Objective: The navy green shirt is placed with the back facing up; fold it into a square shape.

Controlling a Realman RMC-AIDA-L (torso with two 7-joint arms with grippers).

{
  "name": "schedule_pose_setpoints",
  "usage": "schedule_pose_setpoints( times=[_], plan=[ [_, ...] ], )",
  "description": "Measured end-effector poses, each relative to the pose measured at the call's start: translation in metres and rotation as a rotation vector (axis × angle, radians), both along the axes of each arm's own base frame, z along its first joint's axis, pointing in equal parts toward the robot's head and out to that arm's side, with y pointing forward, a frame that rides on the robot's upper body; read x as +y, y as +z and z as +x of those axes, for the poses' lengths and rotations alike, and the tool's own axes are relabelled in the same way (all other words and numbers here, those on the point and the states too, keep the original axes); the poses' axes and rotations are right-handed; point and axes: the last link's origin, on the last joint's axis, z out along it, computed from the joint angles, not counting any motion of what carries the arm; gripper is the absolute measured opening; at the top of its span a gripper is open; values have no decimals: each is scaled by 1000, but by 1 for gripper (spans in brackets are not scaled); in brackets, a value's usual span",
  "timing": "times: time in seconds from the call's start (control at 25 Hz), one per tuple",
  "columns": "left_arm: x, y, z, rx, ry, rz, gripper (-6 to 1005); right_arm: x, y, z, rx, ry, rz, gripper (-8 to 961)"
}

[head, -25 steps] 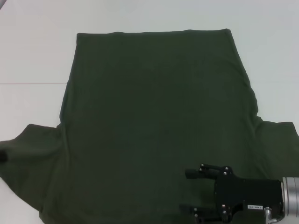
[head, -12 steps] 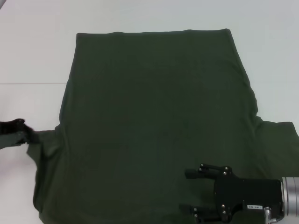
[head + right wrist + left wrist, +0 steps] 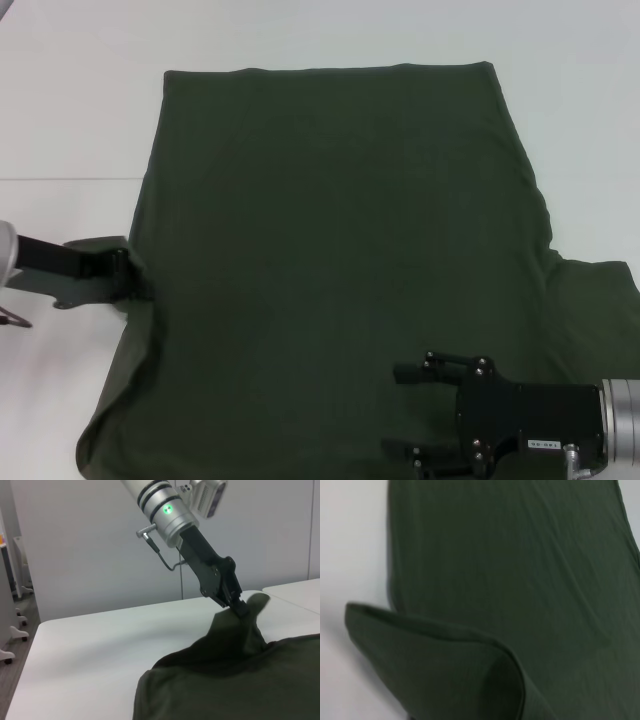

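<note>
I should let go of the sleeve, now lifted at the shirt's edge, with my left gripper on the navy green shirt's body (image 3: 218,322), just in from the shirt's near side edge.
The navy green shirt (image 3: 330,250) lies spread on the white table, plain side up, filling most of the head view. My left gripper (image 3: 128,275) is at the shirt's left edge, shut on the left sleeve, which it holds lifted and drawn in toward the body. The right wrist view shows that gripper (image 3: 240,605) pinching the raised sleeve tip. In the left wrist view the sleeve (image 3: 445,670) curls over as a fold. My right gripper (image 3: 405,412) hovers open over the shirt's near right part, holding nothing. The right sleeve (image 3: 600,310) lies flat.
The white table (image 3: 70,120) shows bare around the shirt on the left, far side and right. A seam between table panels (image 3: 60,179) runs along the left. A grey wall stands behind the table in the right wrist view.
The left gripper has come in from the left edge, taken the left sleeve and pulled it rightward toward the shirt's body. The sleeve no longer lies spread out. The right arm has stayed put.
</note>
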Motion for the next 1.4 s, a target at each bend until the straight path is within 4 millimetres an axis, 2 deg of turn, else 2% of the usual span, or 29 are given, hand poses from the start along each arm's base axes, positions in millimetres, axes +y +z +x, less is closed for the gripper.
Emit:
schedule_pose_setpoints(
  times=[0.56,0.8,1.16,1.4],
  plan=[
    [-11,-44,13,-47,-63,-48,2,-1,-1,-1,4,0,-2,884],
    [-13,-58,9,-48,-58,-52,2,0,0,-1,5,3,-1,884],
    [-14,-59,1,-27,-45,-36,3,0,0,-1,6,3,-1,884],
    [-16,-59,2,-34,-88,-51,4,0,0,-1,7,2,0,884]
  ],
)
